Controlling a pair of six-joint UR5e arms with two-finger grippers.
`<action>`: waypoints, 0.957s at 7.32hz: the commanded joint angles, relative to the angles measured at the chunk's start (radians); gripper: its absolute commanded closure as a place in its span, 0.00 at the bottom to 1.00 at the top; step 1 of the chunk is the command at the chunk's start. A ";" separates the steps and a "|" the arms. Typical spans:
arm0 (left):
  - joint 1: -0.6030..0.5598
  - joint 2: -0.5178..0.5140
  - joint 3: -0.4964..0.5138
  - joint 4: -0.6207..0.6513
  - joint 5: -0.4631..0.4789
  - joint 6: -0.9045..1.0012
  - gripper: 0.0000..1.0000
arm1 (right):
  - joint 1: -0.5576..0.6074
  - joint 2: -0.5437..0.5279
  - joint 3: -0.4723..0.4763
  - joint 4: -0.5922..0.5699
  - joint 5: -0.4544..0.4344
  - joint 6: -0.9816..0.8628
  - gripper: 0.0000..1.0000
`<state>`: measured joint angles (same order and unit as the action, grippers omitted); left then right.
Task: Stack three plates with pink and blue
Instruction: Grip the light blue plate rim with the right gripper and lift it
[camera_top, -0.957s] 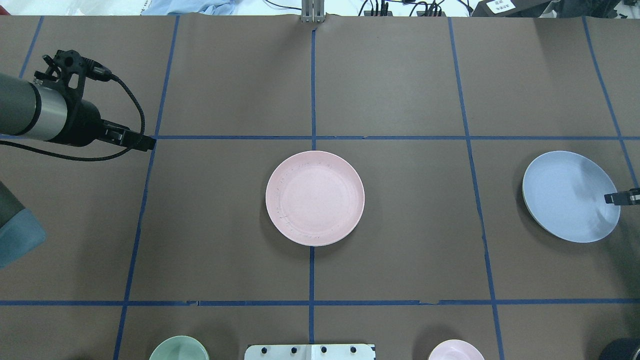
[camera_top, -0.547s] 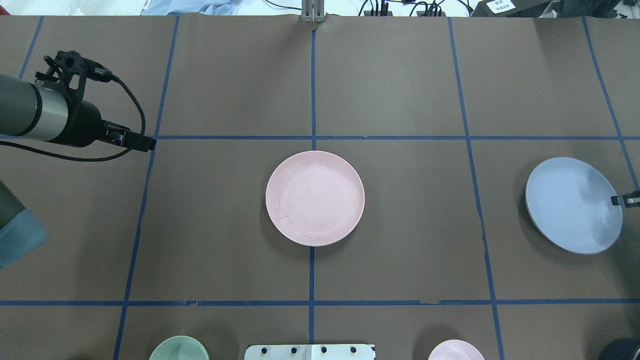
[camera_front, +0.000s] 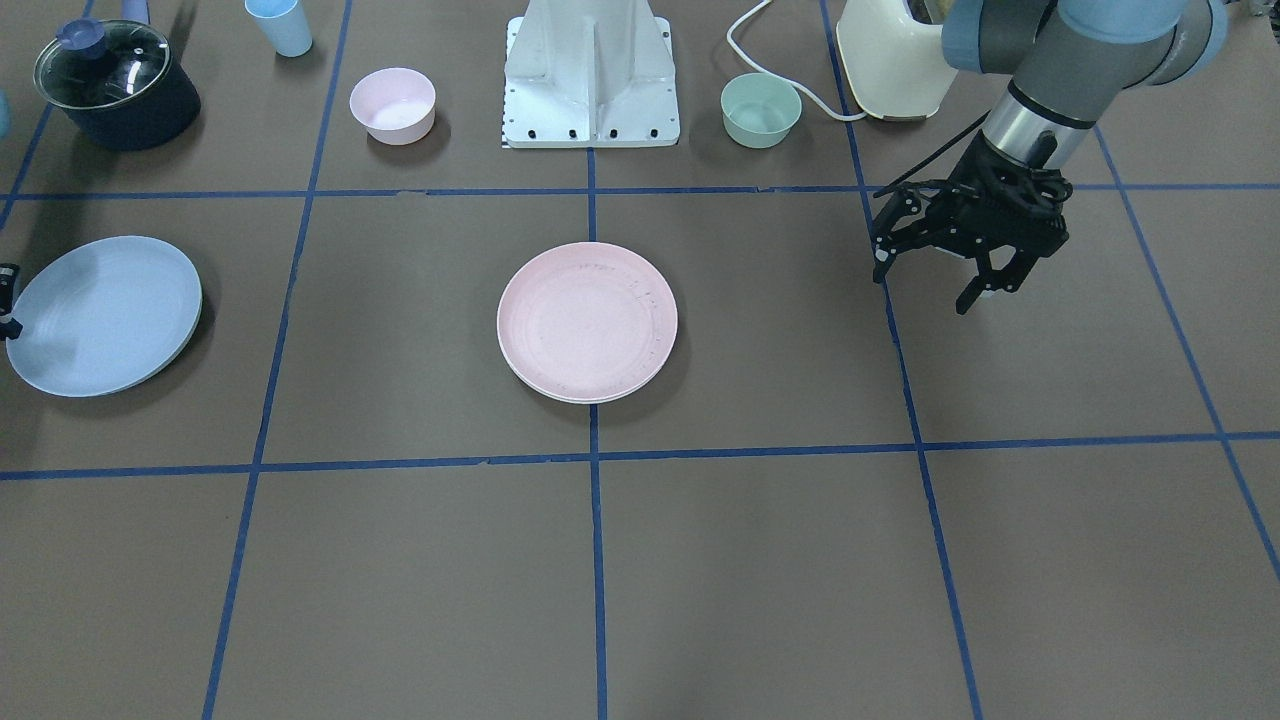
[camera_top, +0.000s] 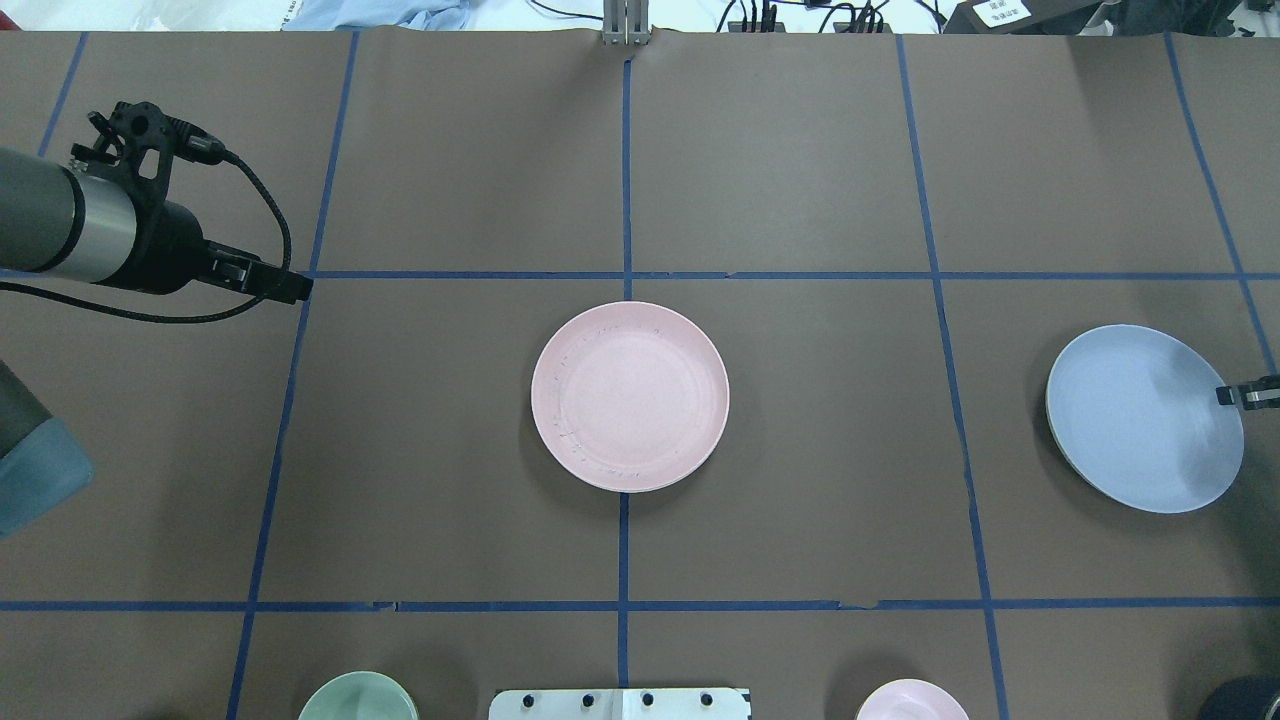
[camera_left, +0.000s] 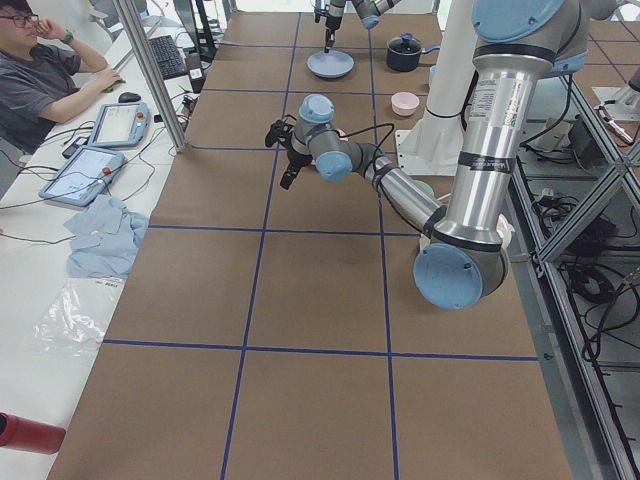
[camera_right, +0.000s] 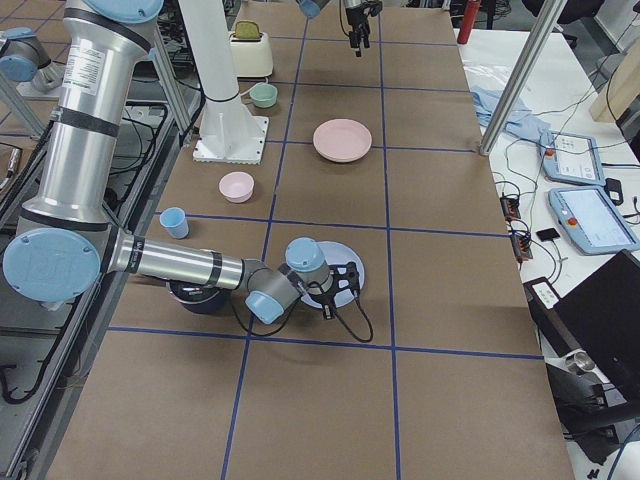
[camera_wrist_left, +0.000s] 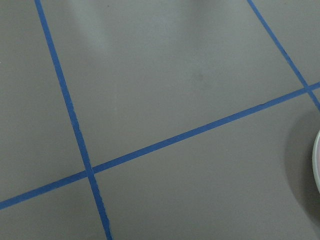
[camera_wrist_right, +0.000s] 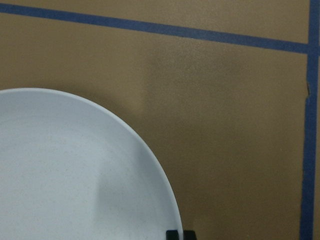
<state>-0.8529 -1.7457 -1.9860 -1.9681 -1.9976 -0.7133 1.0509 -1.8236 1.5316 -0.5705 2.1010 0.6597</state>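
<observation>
Next, my right gripper sets the light blue plate down on top of the pale pink plate (camera_front: 593, 298).
The pale pink plate (camera_top: 630, 396) lies flat at the table's middle, also in the front view (camera_front: 587, 322). The light blue plate (camera_top: 1144, 418) is at the robot's right, also in the front view (camera_front: 103, 315) and the right wrist view (camera_wrist_right: 75, 170). It looks tilted, and a thin pale edge shows under its left rim. No cream plate shows otherwise. My right gripper (camera_top: 1245, 395) is shut on the blue plate's rim. My left gripper (camera_front: 925, 290) is open and empty, above bare table well left of the pink plate; it also shows in the overhead view (camera_top: 290, 285).
Along the robot's side stand a small pink bowl (camera_front: 392, 104), a mint bowl (camera_front: 760, 109), a blue cup (camera_front: 279, 26), a dark lidded pot (camera_front: 115, 84), a cream appliance (camera_front: 890, 55) and the robot base (camera_front: 591, 75). An operator (camera_left: 40, 80) sits beyond the far edge.
The blue plate has shifted a little toward the robot's side in the right gripper and changed its tilt. The left arm and the pink plate have not moved.
</observation>
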 joint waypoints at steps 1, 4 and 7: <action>0.000 0.000 0.001 0.000 -0.001 -0.002 0.00 | 0.003 0.023 0.021 0.003 0.010 0.001 1.00; 0.000 0.000 0.001 -0.002 -0.001 0.000 0.00 | 0.001 0.068 0.119 -0.008 0.017 0.171 1.00; -0.001 0.002 0.001 0.000 -0.001 0.000 0.00 | -0.050 0.264 0.142 -0.011 0.071 0.438 1.00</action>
<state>-0.8532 -1.7453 -1.9849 -1.9693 -1.9988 -0.7134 1.0329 -1.6350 1.6593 -0.5806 2.1667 1.0016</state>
